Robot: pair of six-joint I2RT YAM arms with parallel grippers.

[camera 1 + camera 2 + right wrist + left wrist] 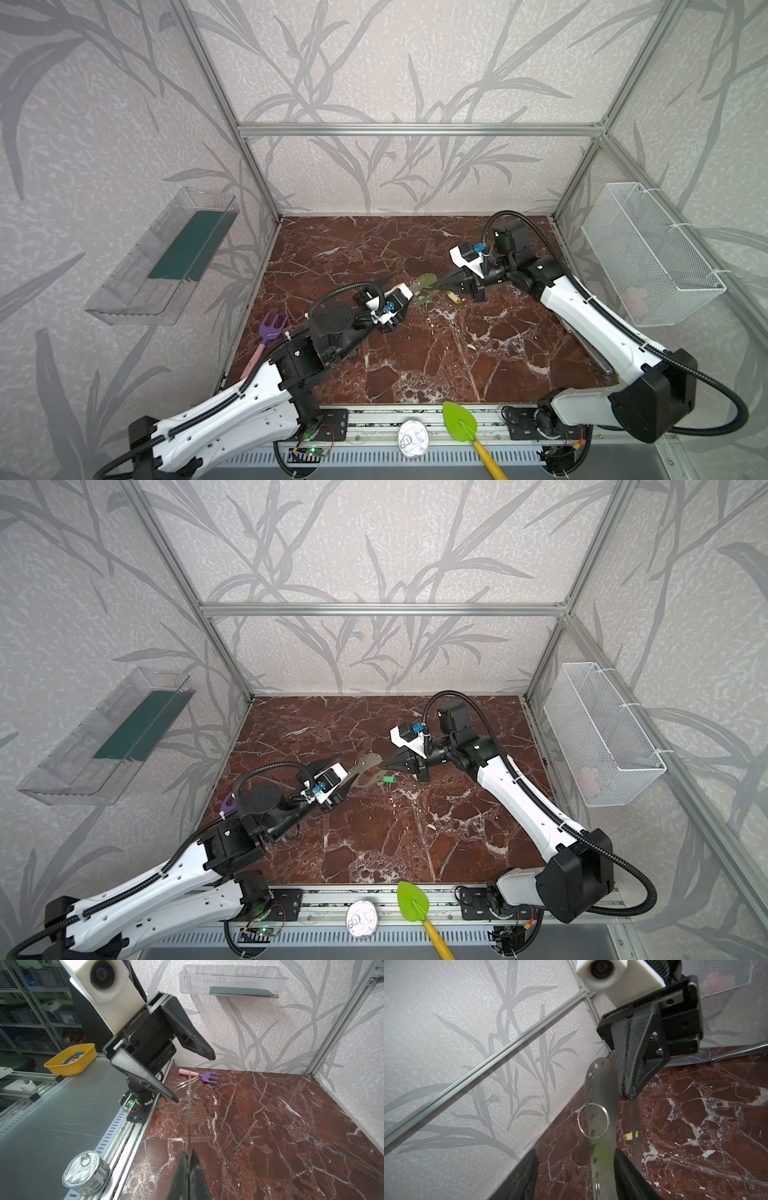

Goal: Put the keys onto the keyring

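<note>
The left gripper has the wire ring standing broadside beyond its open fingers, so it should close on the ring's near rim (593, 1138) and turn the ring edge-on.
The keyring (424, 280) (368, 762), a grey plate with a row of small holes, hangs on edge above the marble table. My right gripper (436, 284) (189, 1151) is shut on one end of it. Two wire rings (592, 1121) are threaded through its holes. My left gripper (409, 293) (576, 1151) stands open, its fingers on either side of the plate's other end. The green-tagged key (388, 779) shows just under the plate; I cannot tell whether it hangs from it. The yellow-tagged key (453, 296) (629, 1136) lies on the table beside it.
A purple fork toy (272, 328) lies at the table's left edge. A green trowel (459, 419) and a tin can (411, 438) sit on the front rail. A wire basket (652, 253) hangs on the right wall, a clear shelf (162, 257) on the left.
</note>
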